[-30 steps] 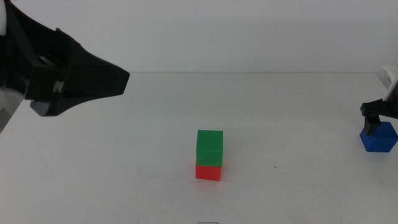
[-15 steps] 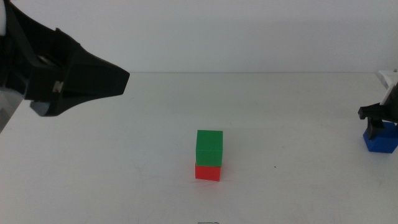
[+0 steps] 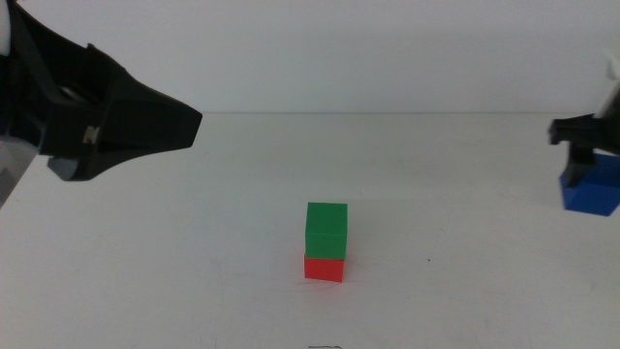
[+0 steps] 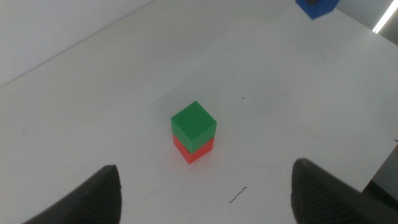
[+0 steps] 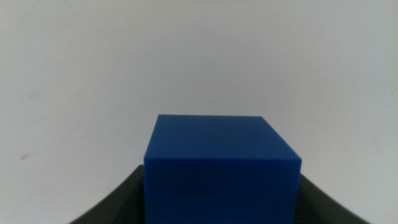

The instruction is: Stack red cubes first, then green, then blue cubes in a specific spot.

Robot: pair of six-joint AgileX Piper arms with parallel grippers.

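Observation:
The robot's right gripper will release the blue cube on top of the green cube (image 3: 332, 204) that rests on the red cube.
The green cube (image 3: 326, 229) sits on top of the red cube (image 3: 324, 269) near the middle of the white table; the left wrist view shows the same stack, green cube (image 4: 194, 124) over red cube (image 4: 193, 150). At the far right edge my right gripper (image 3: 589, 173) is shut on the blue cube (image 3: 591, 192), holding it a little above the table. The blue cube (image 5: 221, 165) fills the space between the right jaws. My left gripper (image 3: 184, 126) hangs high at the left, open and holding nothing, well away from the stack.
Plain white tabletop (image 3: 194, 262) lies all around the stack. The blue cube (image 4: 317, 6) shows at the picture edge in the left wrist view. A short dark mark (image 4: 238, 195) lies on the table near the stack.
My right gripper has risen with the blue cube, lifting it off the table at the far right. The left arm and the stack have not moved.

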